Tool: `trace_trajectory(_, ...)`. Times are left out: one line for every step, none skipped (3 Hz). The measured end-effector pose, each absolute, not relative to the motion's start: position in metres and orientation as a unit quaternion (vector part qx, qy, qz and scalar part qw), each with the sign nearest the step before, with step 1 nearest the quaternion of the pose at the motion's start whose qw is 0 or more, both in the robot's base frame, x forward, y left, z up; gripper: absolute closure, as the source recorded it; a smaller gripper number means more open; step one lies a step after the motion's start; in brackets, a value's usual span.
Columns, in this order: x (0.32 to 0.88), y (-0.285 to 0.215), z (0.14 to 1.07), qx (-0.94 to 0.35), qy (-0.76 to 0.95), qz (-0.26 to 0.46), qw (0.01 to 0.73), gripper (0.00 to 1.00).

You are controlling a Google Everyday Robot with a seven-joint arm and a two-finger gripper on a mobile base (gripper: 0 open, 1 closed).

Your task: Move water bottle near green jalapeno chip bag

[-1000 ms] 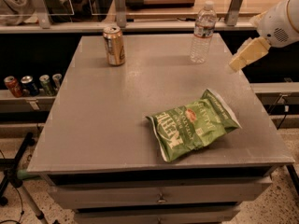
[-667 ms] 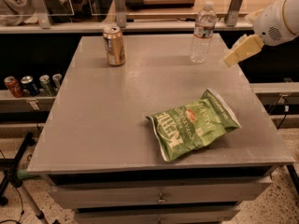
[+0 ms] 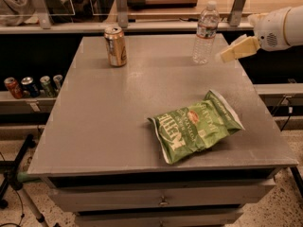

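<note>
My gripper is going to close around the middle of the water bottle (image 3: 205, 33), at a spot that sits well below the bottle's white cap.
The water bottle (image 3: 205, 32) stands upright at the far right of the grey table (image 3: 118, 122). It is clear and ribbed, with a white cap and a white-and-red label. The green jalapeno chip bag (image 3: 195, 125) lies flat near the table's front right. My gripper (image 3: 227, 55) comes in from the right on a white arm. Its cream tip is just to the right of the bottle, level with the bottle's lower part. It does not touch the bottle.
A gold drink can (image 3: 116, 46) stands at the far left of the table. Several cans (image 3: 31, 86) sit on a low shelf to the left. A rail with posts (image 3: 120, 6) runs behind the table. Drawers (image 3: 161, 200) are below the front edge.
My gripper has moved left toward the water bottle. The bottle, the chip bag and the can have not moved.
</note>
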State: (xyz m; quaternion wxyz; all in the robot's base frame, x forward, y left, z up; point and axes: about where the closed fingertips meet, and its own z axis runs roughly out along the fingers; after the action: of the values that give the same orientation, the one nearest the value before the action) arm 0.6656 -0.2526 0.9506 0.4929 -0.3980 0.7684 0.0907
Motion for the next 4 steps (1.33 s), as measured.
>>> trace_trajectory(0.679, -0.248, 0.947, -0.363, 0.760, 0.106, 0.528, 0.00)
trace_trajectory(0.694, -0.247, 0.941, -0.327, 0.759, 0.124, 0.549, 0.00)
trace_trajectory(0.707, -0.247, 0.936, -0.293, 0.759, 0.143, 0.563, 0.00)
trace_trajectory(0.723, -0.245, 0.932, -0.271, 0.761, 0.156, 0.568, 0.00)
